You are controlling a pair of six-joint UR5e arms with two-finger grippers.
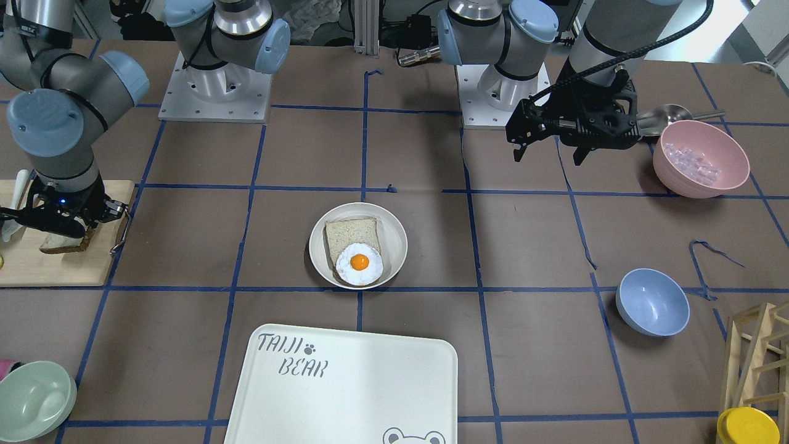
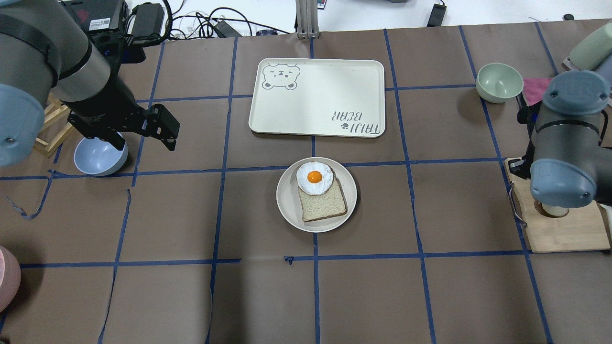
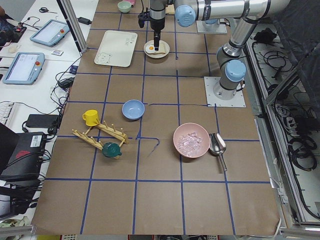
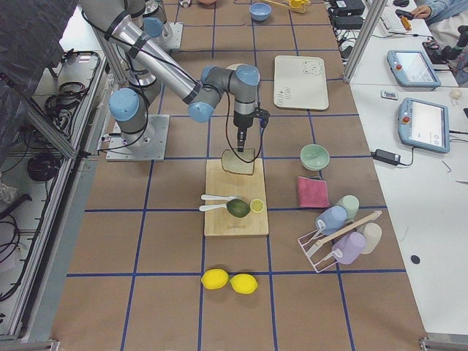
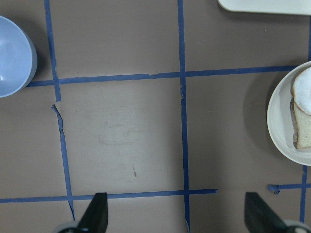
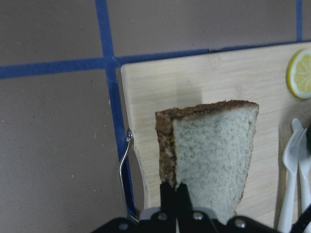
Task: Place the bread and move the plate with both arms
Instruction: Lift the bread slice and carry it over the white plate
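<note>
My right gripper needs to set the bread free on top of the fried egg and flatter slice that are on the cream plate [image 1: 355, 250]. The bread is now over the wooden cutting board.
The bread [image 6: 214, 150], a thick speckled slice with a dark crust, is over the wooden cutting board [image 6: 204, 82]. My right gripper [image 6: 176, 194] is shut on the bread's crust edge; it also shows in the front view [image 1: 68, 231] with the bread [image 1: 61, 245] below it. The round cream plate [image 1: 394, 240] sits mid-table [image 2: 287, 200] and holds a flatter bread slice [image 2: 322, 204] topped with a fried egg [image 2: 314, 177]. My left gripper [image 5: 176, 216] is open and empty above bare table, well off to the plate's side [image 1: 547, 155].
The white "TAIJI BEAR" tray [image 2: 318, 98] lies beyond the plate. A blue bowl [image 2: 98, 156] sits near my left gripper. A pink bowl of ice [image 1: 701, 158] and a metal scoop [image 1: 669, 114] are near the left arm. A lemon slice [image 6: 300, 73] and white utensils [image 6: 291, 170] share the board.
</note>
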